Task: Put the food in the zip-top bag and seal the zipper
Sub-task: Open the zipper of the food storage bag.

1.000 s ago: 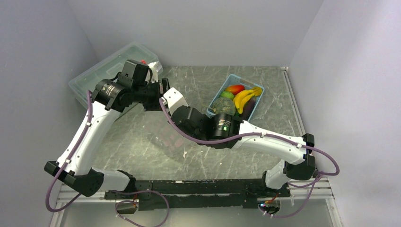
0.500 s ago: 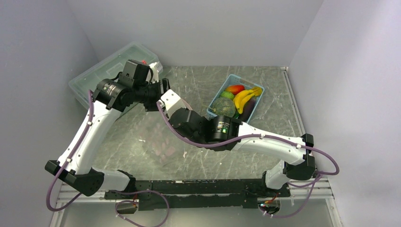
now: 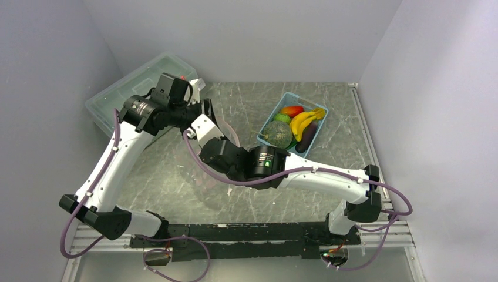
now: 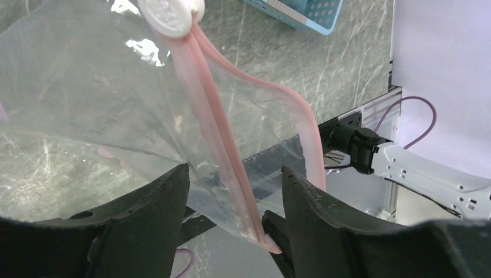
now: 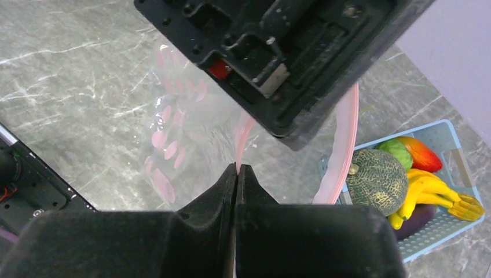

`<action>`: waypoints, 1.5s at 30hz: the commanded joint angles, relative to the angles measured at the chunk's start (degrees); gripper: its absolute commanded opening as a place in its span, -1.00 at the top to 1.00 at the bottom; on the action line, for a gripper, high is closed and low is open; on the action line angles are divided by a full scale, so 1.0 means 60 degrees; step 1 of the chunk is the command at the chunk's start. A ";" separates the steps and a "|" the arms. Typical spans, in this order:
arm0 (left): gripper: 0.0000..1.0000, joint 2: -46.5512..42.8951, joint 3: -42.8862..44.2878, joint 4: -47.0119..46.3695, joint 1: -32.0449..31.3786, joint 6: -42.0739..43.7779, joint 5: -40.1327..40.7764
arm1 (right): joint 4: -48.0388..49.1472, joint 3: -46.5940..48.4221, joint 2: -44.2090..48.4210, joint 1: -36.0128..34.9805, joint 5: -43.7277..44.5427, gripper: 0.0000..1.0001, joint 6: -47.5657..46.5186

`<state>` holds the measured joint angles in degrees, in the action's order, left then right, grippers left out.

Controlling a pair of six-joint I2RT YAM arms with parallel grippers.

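Note:
My right gripper will keep the bag's pink edge inside my open left gripper for my left gripper to take, so that my right gripper can take the bag's other edge [image 5: 343,152].
The zip-top bag [image 5: 173,139], clear with pink dots, hangs off the table between the two arms [image 3: 197,170]. My right gripper [image 5: 237,168] is shut on one lip of the pink zipper [image 5: 344,145]. My left gripper [image 4: 235,174] stands open astride the zipper [image 4: 214,127], whose end lies against the right-hand finger. The mouth gapes, its two pink lips apart. The food lies in the light-blue basket [image 3: 318,130]: yellow bananas [image 3: 302,122], a dull-green melon [image 5: 376,179], a small green ball [image 5: 399,152] and a red-orange piece [image 5: 422,153].
A translucent lidded box [image 3: 117,94] stands at the far left, just behind the left arm. The basket [image 5: 446,229] sits right of centre on the marble table [image 3: 246,100]. Grey walls close in on three sides.
The right arm has shifted slightly left and nearer the bases, holding the bag's edge up near the left gripper. The left gripper has shifted slightly right, with its jaws still apart.

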<state>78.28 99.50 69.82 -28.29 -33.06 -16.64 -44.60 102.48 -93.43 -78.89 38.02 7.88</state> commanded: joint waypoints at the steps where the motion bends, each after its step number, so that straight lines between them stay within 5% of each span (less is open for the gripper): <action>1: -0.20 -0.0008 0.0358 0.0374 -0.0030 0.0257 -0.0002 | 0.0071 0.0456 0.0058 -0.0106 0.0538 1.00 -0.0196; 10: 0.38 -0.0032 0.0419 0.0629 -0.0028 0.0437 0.0296 | -0.0022 0.0571 -0.0043 -0.0121 0.0803 1.00 -0.0218; 14: 0.97 -0.0038 0.0434 0.0693 -0.0030 0.0500 0.0429 | 0.0026 0.0483 0.0025 -0.0123 0.0805 1.00 -0.0178; 21: 1.00 -0.0141 0.0467 0.0726 -0.0030 0.0570 0.0554 | 0.0069 0.0302 0.0133 -0.0123 0.0605 0.95 -0.0110; 26: 1.00 -0.0221 0.0376 0.0684 -0.0027 0.0652 0.0597 | 0.0719 -0.0200 0.0743 -0.0123 0.0110 0.28 -0.0158; 32: 1.00 -0.0305 0.0288 0.0671 -0.0030 0.0917 0.0736 | 0.0711 -0.0155 0.1190 -0.0123 0.0029 -0.12 -0.0089; 45: 1.00 -0.0040 0.0903 0.1303 -0.0030 0.1694 0.0496 | -0.0586 0.1593 0.0658 0.0475 0.0020 -0.35 0.0869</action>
<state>78.26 101.38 76.09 -28.49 -25.56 -13.08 -45.01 106.37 -87.61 -78.24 38.44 9.96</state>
